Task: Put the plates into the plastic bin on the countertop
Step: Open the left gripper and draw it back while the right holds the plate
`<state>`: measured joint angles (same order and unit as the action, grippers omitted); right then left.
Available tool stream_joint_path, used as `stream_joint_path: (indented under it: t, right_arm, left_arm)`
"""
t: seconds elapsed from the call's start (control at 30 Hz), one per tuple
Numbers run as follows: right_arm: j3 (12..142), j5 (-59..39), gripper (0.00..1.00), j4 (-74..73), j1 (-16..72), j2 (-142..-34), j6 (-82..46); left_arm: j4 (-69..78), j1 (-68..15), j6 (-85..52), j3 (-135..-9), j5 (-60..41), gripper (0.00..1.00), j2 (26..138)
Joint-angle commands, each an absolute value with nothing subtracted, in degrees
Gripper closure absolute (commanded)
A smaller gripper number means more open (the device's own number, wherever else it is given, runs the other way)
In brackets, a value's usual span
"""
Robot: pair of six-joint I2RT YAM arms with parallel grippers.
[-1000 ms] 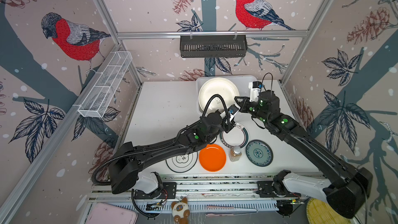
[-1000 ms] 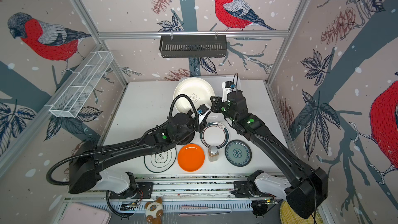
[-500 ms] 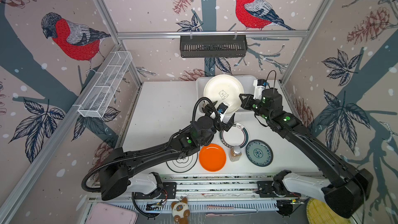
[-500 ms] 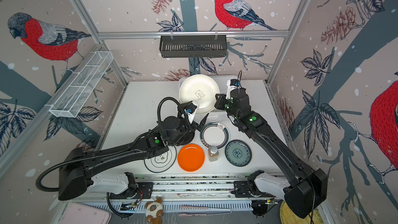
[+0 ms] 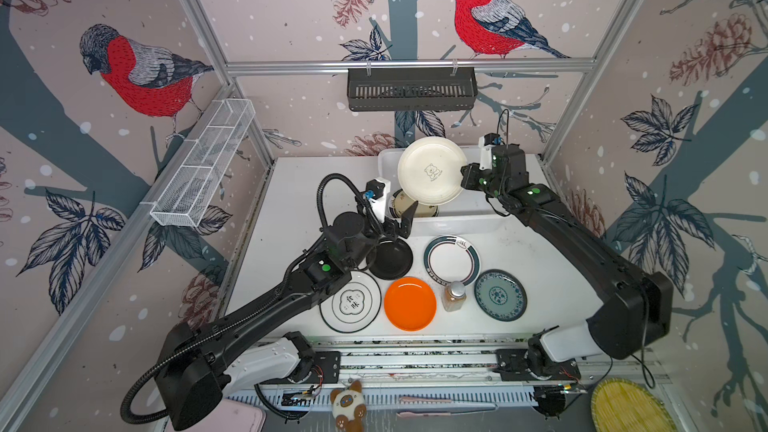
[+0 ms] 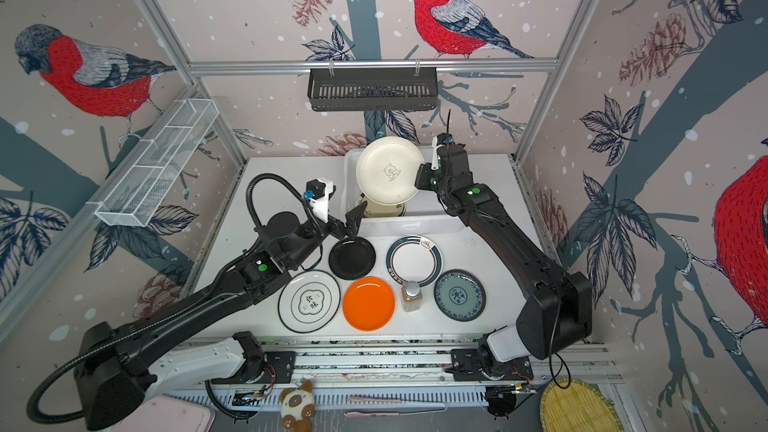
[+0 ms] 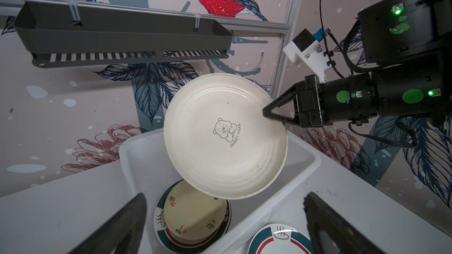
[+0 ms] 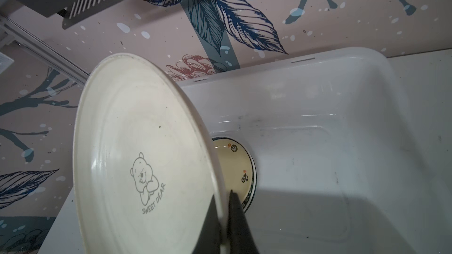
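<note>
I will let go of the cream plate with the bear drawing, now tilted above the bin, with my right gripper on the small cream plate inside the bin (image 5: pixel 414 195) (image 8: pixel 214 176).
My right gripper (image 5: pixel 463 174) is shut on the rim of a cream plate (image 5: pixel 432 170) with a bear drawing and holds it tilted above the white plastic bin (image 5: pixel 457 222); the right wrist view shows both fingers (image 8: pixel 234 216) pinching the rim. Inside the bin a small cream plate (image 7: pixel 193 213) lies on a teal-rimmed one. My left gripper (image 5: pixel 401 226) stands open and empty at the bin's near wall, above a black plate (image 5: pixel 392 257). On the countertop (image 5: pixel 299 201) also lie a teal-rimmed plate (image 5: pixel 451 259), an orange plate (image 5: pixel 410 303), a blue-green plate (image 5: pixel 500 295) and an emblem plate (image 5: pixel 351 303).
A small amber bottle (image 5: pixel 454 295) with a silver cap stands between the orange and blue-green plates. A black slotted rack (image 5: pixel 411 89) hangs on the back wall above the bin. A white wire basket (image 5: pixel 203 168) is fixed to the left wall.
My left gripper opened, let go of the cream plate and drew away to the left. The right gripper kept the plate and carried it back over the bin.
</note>
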<state>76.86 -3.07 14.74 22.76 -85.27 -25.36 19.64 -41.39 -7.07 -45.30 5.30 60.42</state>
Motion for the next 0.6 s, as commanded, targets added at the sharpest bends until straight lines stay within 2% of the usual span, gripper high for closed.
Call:
stream_joint_path:
  t: [0.0,0.07,0.23,0.47,0.57]
  right_arm:
    - [76.63,-5.47,1.0,11.05,22.29,-86.8,-23.69]
    - [77.25,-6.8,1.0,9.81,21.72,-88.62,-23.98]
    - [81.12,-6.81,1.0,12.37,21.69,-93.52,-23.99]
    - [84.53,-5.89,1.0,17.22,21.36,-99.63,-23.48]
    - [84.94,-6.32,1.0,17.24,21.23,-101.86,-23.3]
  left_arm:
    - [19.44,-36.42,-13.38,-43.58,-9.4,0.02,57.88]
    - [19.44,-34.36,-15.13,-43.36,-13.18,0.02,57.94]
    - [17.09,-33.75,-15.81,-43.89,-13.1,0.02,59.77]
    - [19.14,-32.02,-18.86,-40.91,-10.74,0.02,58.42]
    - [17.61,-31.97,-19.3,-40.59,-5.98,0.02,57.94]
